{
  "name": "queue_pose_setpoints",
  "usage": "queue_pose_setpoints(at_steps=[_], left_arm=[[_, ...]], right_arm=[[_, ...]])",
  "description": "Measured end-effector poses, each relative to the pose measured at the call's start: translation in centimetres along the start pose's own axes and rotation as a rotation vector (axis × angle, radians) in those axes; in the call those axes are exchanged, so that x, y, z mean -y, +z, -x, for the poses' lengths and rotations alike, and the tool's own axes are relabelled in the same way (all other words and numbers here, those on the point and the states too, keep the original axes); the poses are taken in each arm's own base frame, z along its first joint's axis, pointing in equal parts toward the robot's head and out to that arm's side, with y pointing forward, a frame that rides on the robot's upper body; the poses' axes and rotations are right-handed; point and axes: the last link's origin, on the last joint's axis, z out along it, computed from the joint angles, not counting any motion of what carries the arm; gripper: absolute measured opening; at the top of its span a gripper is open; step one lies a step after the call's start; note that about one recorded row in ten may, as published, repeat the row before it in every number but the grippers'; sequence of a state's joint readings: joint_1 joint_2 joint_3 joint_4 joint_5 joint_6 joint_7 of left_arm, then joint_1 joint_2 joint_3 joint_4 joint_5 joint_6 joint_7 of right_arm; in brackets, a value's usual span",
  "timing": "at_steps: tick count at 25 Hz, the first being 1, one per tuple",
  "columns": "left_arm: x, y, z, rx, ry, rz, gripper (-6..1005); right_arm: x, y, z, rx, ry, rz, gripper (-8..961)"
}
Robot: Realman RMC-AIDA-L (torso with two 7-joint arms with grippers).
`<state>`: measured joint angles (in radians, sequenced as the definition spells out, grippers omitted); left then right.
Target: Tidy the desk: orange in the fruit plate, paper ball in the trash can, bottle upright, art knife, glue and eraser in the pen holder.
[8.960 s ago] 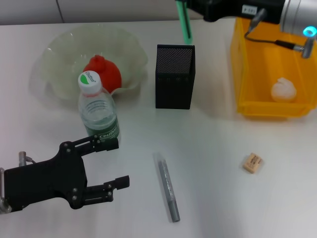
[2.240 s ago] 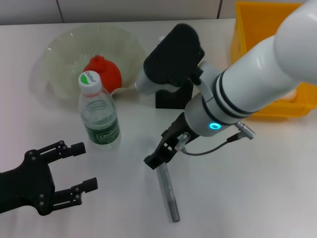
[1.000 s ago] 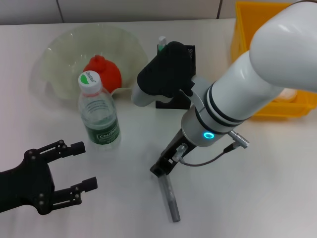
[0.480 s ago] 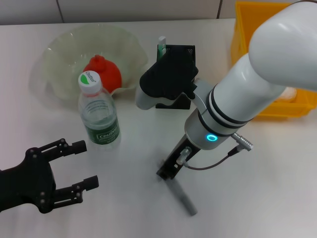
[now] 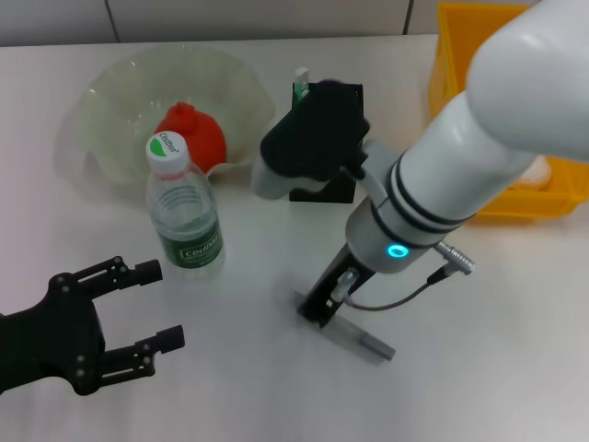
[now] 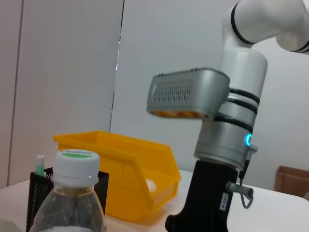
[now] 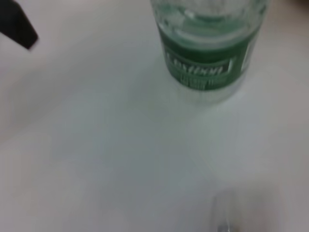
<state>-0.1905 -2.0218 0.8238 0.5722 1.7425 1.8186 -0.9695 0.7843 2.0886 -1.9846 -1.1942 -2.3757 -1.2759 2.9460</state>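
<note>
Next, my right gripper releases the grey glue inside the black pen holder (image 5: 311,118), beside the art knife.
My right gripper (image 5: 320,308) is low over the white desk (image 5: 515,368), shut on one end of the grey glue (image 5: 363,341), which slants away from it. My left gripper (image 5: 152,306) is open and empty at the near left. The bottle (image 5: 184,212) stands upright; it also shows in the right wrist view (image 7: 210,48). The orange (image 5: 191,133) lies in the fruit plate (image 5: 110,110). The art knife (image 5: 300,83) sticks out of the pen holder (image 5: 322,189). The paper ball (image 5: 543,170) lies in the trash can (image 5: 469,55). The eraser does not show.
My white right arm (image 5: 479,157) reaches across the middle of the desk and hides much of the pen holder and the trash can. In the left wrist view the bottle cap (image 6: 76,159), pen holder (image 6: 36,193), trash can (image 6: 120,164) and right arm (image 6: 227,121) show.
The right gripper has come down onto the upper end of the glue. The glue has swung from pointing towards me to slanting to the right. The left gripper has drawn back to the left.
</note>
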Motion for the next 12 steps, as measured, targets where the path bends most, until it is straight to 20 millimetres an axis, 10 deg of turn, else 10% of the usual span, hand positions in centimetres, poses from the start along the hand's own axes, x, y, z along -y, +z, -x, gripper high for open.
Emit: queue_pose_setpoints(at_steps=[12], left_arm=[[-0.3, 0.8, -0.2, -0.018, 0.0, 0.03, 783]], right_arm=[[5.4, -12.9, -2.0, 0.67, 0.103, -0.012, 137]])
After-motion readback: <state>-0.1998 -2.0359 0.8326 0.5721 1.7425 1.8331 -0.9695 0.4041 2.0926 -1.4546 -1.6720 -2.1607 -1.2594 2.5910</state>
